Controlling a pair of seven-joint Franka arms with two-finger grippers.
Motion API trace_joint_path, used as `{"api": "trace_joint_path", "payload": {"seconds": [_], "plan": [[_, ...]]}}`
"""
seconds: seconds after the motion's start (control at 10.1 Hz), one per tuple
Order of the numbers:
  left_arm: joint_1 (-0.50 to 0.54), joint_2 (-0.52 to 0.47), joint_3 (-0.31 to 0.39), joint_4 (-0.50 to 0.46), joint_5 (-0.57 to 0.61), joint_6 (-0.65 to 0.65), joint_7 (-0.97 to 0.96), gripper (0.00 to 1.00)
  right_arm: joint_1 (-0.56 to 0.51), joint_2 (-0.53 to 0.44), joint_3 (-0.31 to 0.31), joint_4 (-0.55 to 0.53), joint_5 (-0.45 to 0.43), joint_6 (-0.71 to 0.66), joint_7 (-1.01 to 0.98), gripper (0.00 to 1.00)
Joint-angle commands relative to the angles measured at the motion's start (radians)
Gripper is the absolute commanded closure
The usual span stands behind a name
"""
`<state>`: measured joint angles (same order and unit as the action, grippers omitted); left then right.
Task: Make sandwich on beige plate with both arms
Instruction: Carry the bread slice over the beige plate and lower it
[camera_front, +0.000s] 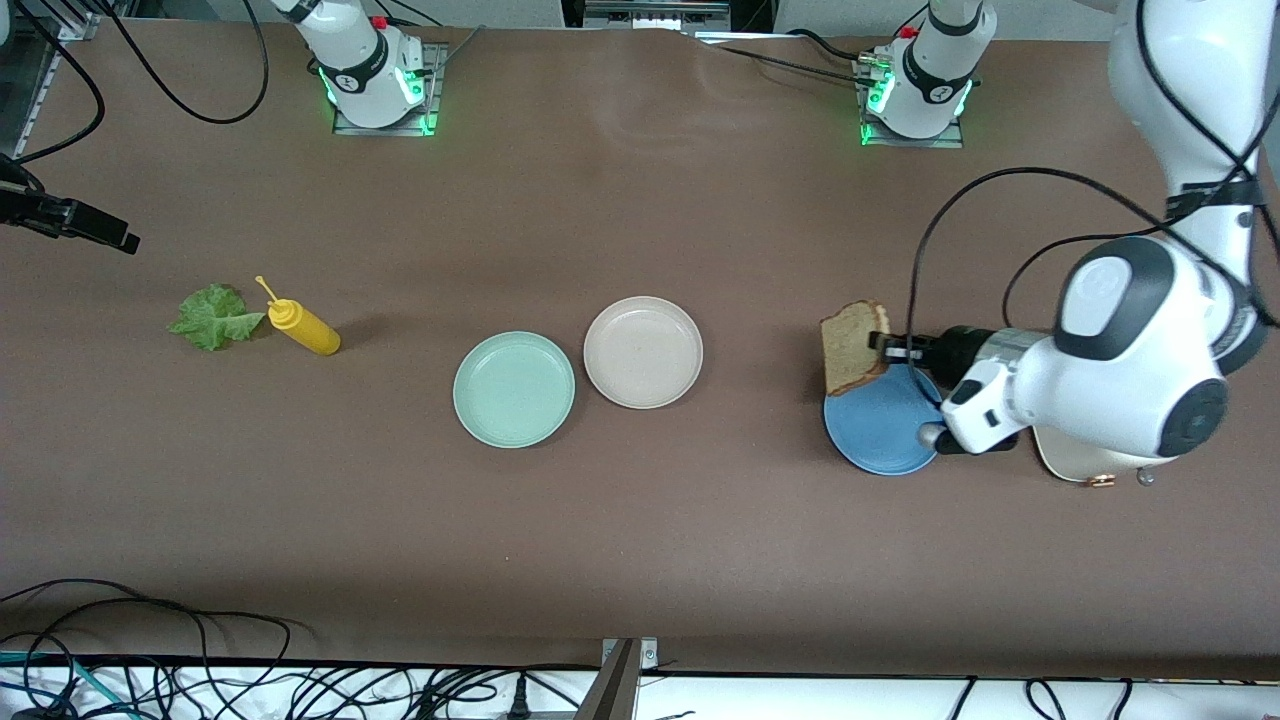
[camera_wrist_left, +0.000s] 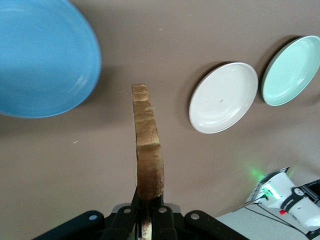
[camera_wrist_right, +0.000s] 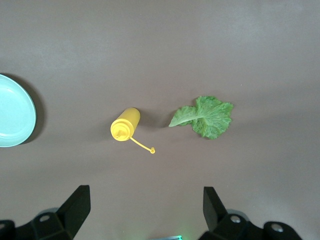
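Next, my left gripper lets go of the bread slice on the bare middle of the beige plate (camera_front: 642, 347) (camera_wrist_left: 223, 98), beside the mint-green plate.
My left gripper (camera_front: 886, 346) is shut on a tan bread slice (camera_front: 852, 348) with brown crust and holds it on edge in the air, over the rim of the blue plate (camera_front: 885, 435). In the left wrist view the slice (camera_wrist_left: 147, 145) stands out edge-on from the gripper (camera_wrist_left: 149, 197). The beige plate (camera_front: 643, 352) lies bare mid-table and also shows in the left wrist view (camera_wrist_left: 223, 97). A green lettuce leaf (camera_front: 215, 318) lies toward the right arm's end of the table. My right gripper (camera_wrist_right: 145, 192) is open and empty, high over the table near the lettuce (camera_wrist_right: 207, 116). No second slice shows.
A mint-green plate (camera_front: 514, 388) lies beside the beige plate, slightly nearer the camera. A yellow squeeze bottle (camera_front: 303, 327) lies beside the lettuce. A pale object (camera_front: 1085, 465) is partly hidden under the left arm. Cables run along the table's near edge.
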<state>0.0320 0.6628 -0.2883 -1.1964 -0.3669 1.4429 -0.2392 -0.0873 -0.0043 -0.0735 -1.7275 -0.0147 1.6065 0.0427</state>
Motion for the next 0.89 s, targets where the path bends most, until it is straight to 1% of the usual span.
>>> {"api": "trace_joint_path", "payload": {"seconds": [0.0,0.3,0.49,0.59,0.79], "plan": [[-0.094,0.015,0.041,-0.031,-0.111,0.114,-0.012,1.00,-0.008,0.007,0.000,0.023,0.006,-0.020,-0.004,0.00],[-0.191,0.049,0.046,-0.124,-0.411,0.275,-0.014,1.00,-0.009,0.007,-0.002,0.023,0.007,-0.022,-0.004,0.00],[-0.260,0.085,0.057,-0.131,-0.547,0.394,-0.008,1.00,-0.009,0.007,-0.002,0.023,0.007,-0.022,-0.004,0.00],[-0.309,0.113,0.089,-0.131,-0.578,0.418,0.001,1.00,-0.009,0.007,-0.002,0.023,0.007,-0.022,-0.004,0.00],[-0.369,0.150,0.101,-0.130,-0.577,0.488,0.043,1.00,-0.009,0.007,-0.002,0.022,0.007,-0.022,-0.014,0.00]]}}
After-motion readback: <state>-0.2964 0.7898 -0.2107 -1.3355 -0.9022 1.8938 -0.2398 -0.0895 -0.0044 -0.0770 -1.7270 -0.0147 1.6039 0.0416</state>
